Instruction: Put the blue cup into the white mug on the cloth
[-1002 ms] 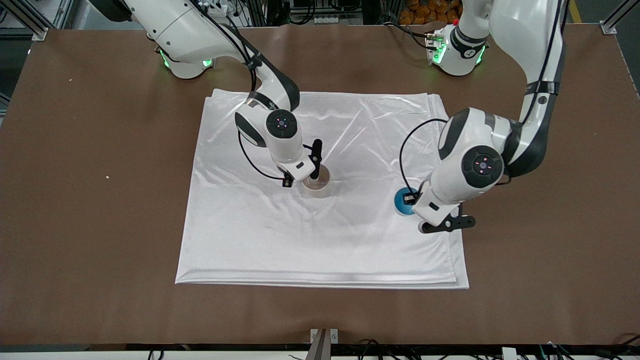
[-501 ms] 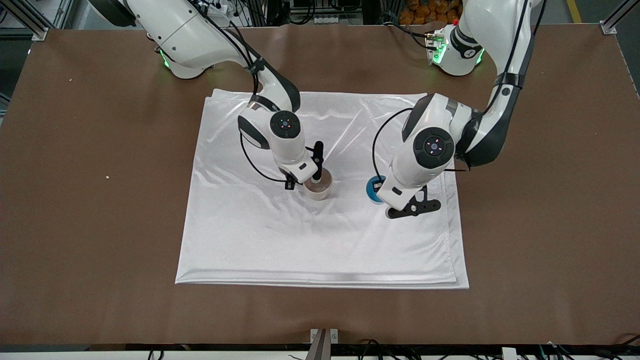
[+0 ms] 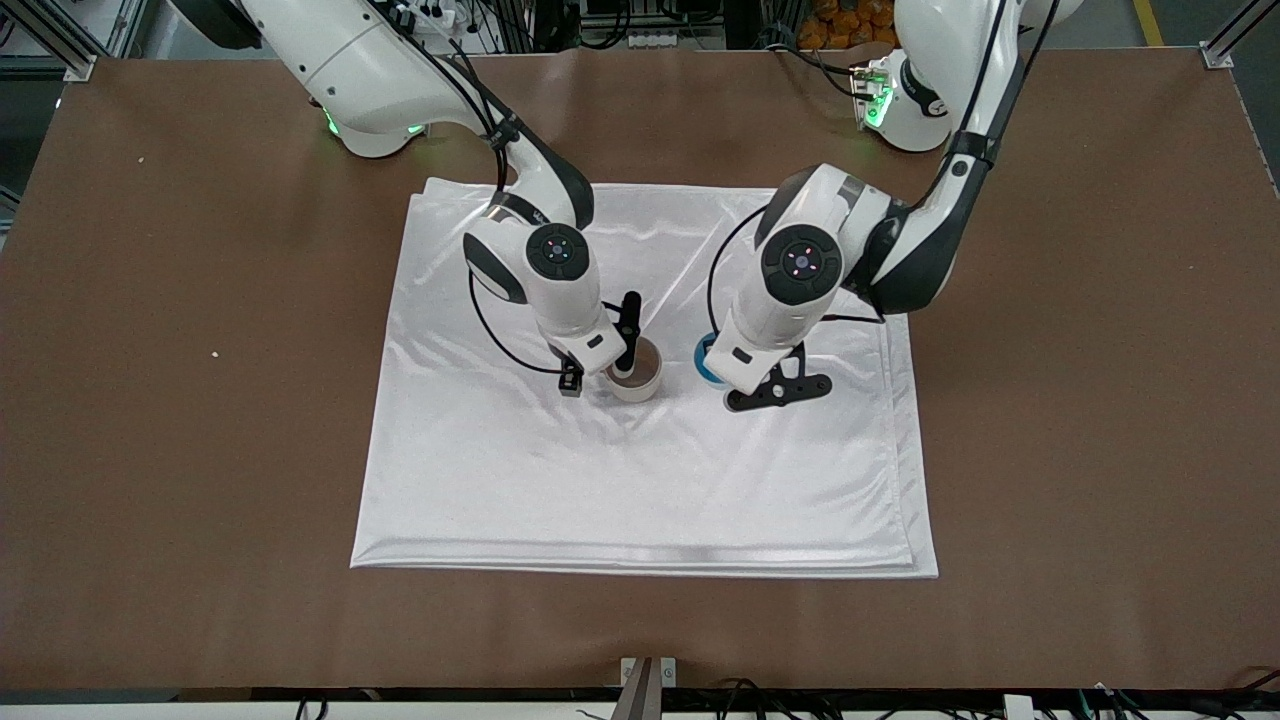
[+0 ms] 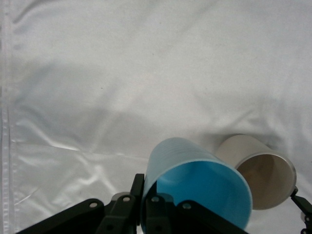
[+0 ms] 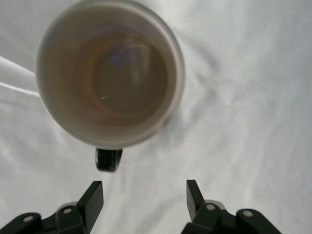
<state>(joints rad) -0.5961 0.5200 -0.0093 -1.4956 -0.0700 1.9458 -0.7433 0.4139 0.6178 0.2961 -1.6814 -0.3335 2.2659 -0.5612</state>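
Note:
My left gripper is going to release the blue cup, now over the cloth beside the mug, down inside the opening of the white mug [image 3: 635, 368] [image 4: 266, 181], which stands upright near the middle of the cloth.
The white mug [image 3: 636, 378] stands upright on the white cloth [image 3: 640, 480] near its middle. My left gripper [image 3: 722, 378] is shut on the rim of the blue cup [image 3: 706, 362] and holds it over the cloth, close beside the mug toward the left arm's end. In the left wrist view the cup [image 4: 195, 190] is pinched at its wall by my left gripper [image 4: 146, 204], with the mug [image 4: 261, 170] just past it. My right gripper [image 3: 603, 372] is open and empty beside the mug. In the right wrist view the right gripper [image 5: 144, 197] hovers over the cloth [image 5: 243, 122], close to the mug's dark handle stub [image 5: 108, 159].
The cloth lies on a brown table [image 3: 1080, 400] with wide bare margins all round. The cloth has soft wrinkles around the mug. Both arm bases stand along the table edge farthest from the front camera.
My left arm has carried the blue cup across the cloth from near the left arm's end to close beside the mug. My right gripper has shifted only slightly by the mug.

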